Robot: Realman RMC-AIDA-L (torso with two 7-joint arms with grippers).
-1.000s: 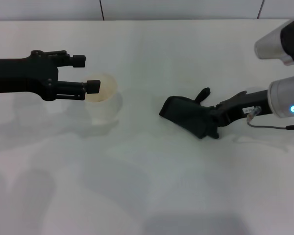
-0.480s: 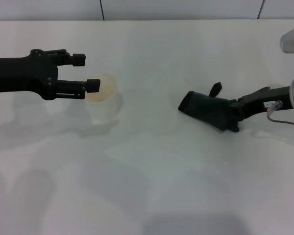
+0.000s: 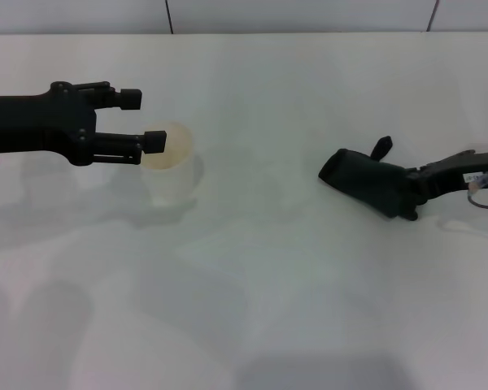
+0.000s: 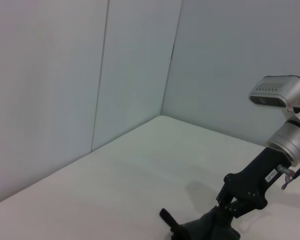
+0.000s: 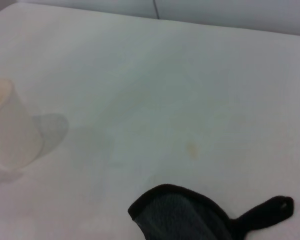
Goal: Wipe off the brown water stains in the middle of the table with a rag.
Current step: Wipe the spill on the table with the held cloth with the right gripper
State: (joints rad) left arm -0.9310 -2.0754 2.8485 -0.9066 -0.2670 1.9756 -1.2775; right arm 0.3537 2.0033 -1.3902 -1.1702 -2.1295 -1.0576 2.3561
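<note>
The robot's right gripper needs to release the dark rag on the table (image 3: 415, 191) around the rag's near end, away from the cup.
The dark rag (image 3: 366, 180) lies bunched on the white table (image 3: 252, 292) at the right, its loop tab sticking up. My right gripper (image 3: 410, 195) reaches in low from the right edge and is shut on the rag's near end. The rag (image 5: 180, 216) also fills the lower part of the right wrist view, and the left wrist view shows the rag (image 4: 210, 231) under the right gripper (image 4: 238, 202). Of the brown water stains only a small faint tan spot (image 5: 191, 148) shows, on the table just beyond the rag. My left gripper (image 3: 144, 120) hovers open at the left.
A white cup (image 3: 171, 166) with a pale tan rim stands just past the left gripper's fingertips, one fingertip (image 3: 154, 142) overlapping its rim in the head view. The same cup (image 5: 10, 127) appears in the right wrist view. A wall runs along the table's far edge.
The right gripper has dragged the rag to the right across the table, away from the middle. The left arm and the cup have not moved.
</note>
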